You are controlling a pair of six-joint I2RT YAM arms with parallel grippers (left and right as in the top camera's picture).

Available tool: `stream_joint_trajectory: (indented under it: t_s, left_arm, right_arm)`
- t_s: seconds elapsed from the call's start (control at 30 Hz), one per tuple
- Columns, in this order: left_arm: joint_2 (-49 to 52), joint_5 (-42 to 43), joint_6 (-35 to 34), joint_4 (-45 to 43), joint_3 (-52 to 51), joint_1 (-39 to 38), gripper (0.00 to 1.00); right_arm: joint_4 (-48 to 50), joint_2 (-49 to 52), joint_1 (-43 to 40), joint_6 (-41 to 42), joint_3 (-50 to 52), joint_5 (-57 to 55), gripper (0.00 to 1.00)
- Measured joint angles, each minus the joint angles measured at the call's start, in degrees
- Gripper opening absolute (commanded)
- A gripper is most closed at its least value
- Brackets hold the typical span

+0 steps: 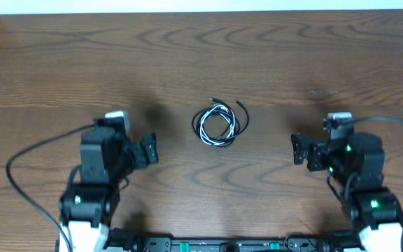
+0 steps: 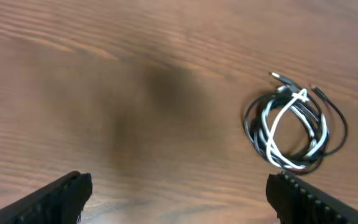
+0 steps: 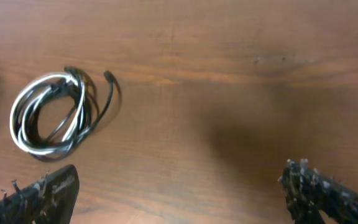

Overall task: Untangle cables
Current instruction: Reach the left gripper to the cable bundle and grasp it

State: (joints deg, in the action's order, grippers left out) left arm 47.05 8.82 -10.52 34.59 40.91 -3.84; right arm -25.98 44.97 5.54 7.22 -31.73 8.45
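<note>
Next, the left gripper moves to the side of the coiled cable bundle [image 1: 199, 129] [image 2: 258, 132] that faces it and closes on the strands of cable there.
The cables [image 1: 217, 124] lie in one small coiled bundle at the middle of the wooden table, black and white cords looped together with plug ends sticking out at the top. The bundle shows at the right in the left wrist view [image 2: 293, 129] and at the left in the right wrist view [image 3: 56, 112]. My left gripper [image 1: 149, 149] is open and empty, left of the bundle; its fingertips frame bare wood [image 2: 179, 193]. My right gripper [image 1: 298, 148] is open and empty, right of the bundle [image 3: 179, 190].
Thick black cables run from each arm base, one at the left [image 1: 33, 150] and one at the right [image 1: 397, 126]. The table's far edge [image 1: 201, 12] meets a white wall.
</note>
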Motion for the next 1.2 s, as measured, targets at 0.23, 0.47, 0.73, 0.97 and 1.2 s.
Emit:
stream_joint_trajectory:
  t_s: [0.23, 0.47, 0.73, 0.97, 1.2]
  left_arm:
    - [16.0, 7.6, 0.0, 17.2, 19.5, 0.0, 0.95]
    - [20.7, 10.3, 0.0, 20.4, 28.5, 0.0, 0.95]
    - [21.4, 10.4, -1.6, 11.3, 28.5, 0.0, 0.95]
    - [23.0, 9.2, -3.4, 1.1, 28.5, -2.3, 0.95]
    - [29.5, 1.2, -1.6, 0.3, 28.5, -9.3, 0.95]
  right_arm:
    - [-13.2, 10.9, 0.0, 0.0, -11.1, 0.7, 0.99]
    - [-17.0, 14.9, 0.0, 0.0, -15.6, 0.8, 0.99]
    - [-16.8, 14.9, 0.0, 0.0, -15.7, 3.1, 0.99]
    - [-16.2, 14.9, 0.0, 0.0, -15.8, 4.4, 0.99]
    - [-15.1, 14.9, 0.0, 0.0, -15.8, 4.7, 0.99]
